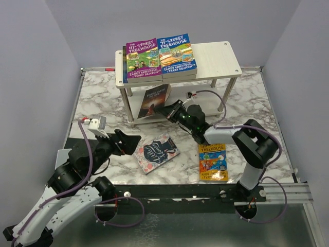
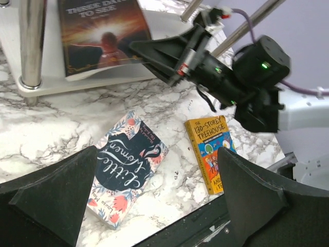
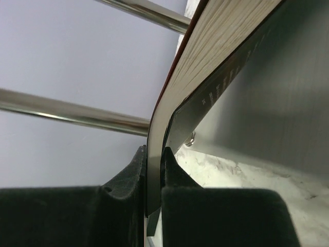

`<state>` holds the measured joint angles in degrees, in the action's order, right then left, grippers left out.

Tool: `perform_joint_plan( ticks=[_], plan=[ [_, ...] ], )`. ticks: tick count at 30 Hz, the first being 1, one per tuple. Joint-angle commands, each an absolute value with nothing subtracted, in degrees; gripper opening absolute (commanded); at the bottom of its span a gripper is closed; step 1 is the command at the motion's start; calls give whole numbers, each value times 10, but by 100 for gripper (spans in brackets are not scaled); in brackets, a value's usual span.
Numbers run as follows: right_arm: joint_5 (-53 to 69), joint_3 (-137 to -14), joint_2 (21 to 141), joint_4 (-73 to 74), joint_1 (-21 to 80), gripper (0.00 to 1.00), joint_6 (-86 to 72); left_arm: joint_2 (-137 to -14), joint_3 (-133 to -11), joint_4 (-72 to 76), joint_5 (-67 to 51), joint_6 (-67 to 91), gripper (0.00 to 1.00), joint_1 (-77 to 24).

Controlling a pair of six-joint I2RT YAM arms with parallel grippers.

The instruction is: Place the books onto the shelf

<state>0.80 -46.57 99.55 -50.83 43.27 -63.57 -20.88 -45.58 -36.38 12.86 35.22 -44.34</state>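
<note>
Next, my right gripper lets go of the dark brown book on the lower level [image 1: 147, 102] beside the metal leg, in the spot below the purple book.
The white shelf [image 1: 216, 54] stands at the back, with a purple book [image 1: 140, 60] and a blue book [image 1: 176, 54] lying flat on its top tier. A dark brown book [image 1: 156, 100] leans tilted on the lower tier [image 2: 77, 85]. My right gripper [image 1: 172, 109] is shut on its edge [image 3: 154, 170], the page block [image 3: 226, 46] rising above the fingers. On the marble lie a pink floral book [image 1: 157, 153] [image 2: 126, 167] and an orange book [image 1: 213, 161] [image 2: 208, 152]. Left of the floral book, my left gripper [image 1: 126, 142] [image 2: 154, 206] hovers open and holds nothing.
The shelf's metal legs [image 3: 77, 113] [image 2: 31, 46] stand close around the right gripper. Grey walls enclose the marble table [image 1: 97, 103] on three sides. A black rail [image 1: 205, 193] runs along the near edge. The right arm [image 1: 252, 144] reaches over the orange book.
</note>
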Motion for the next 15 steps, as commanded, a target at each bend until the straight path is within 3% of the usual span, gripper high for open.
perform_joint_plan(
  ticks=[1, 15],
  plan=[
    [143, -534, 1056, -552, 400, 1, -667, -187, -429, -316, 79, 308, 99, -443],
    [257, -619, 1159, -461, 380, 1, -646, -166, -415, -302, 57, 306, 99, -443]
  ],
)
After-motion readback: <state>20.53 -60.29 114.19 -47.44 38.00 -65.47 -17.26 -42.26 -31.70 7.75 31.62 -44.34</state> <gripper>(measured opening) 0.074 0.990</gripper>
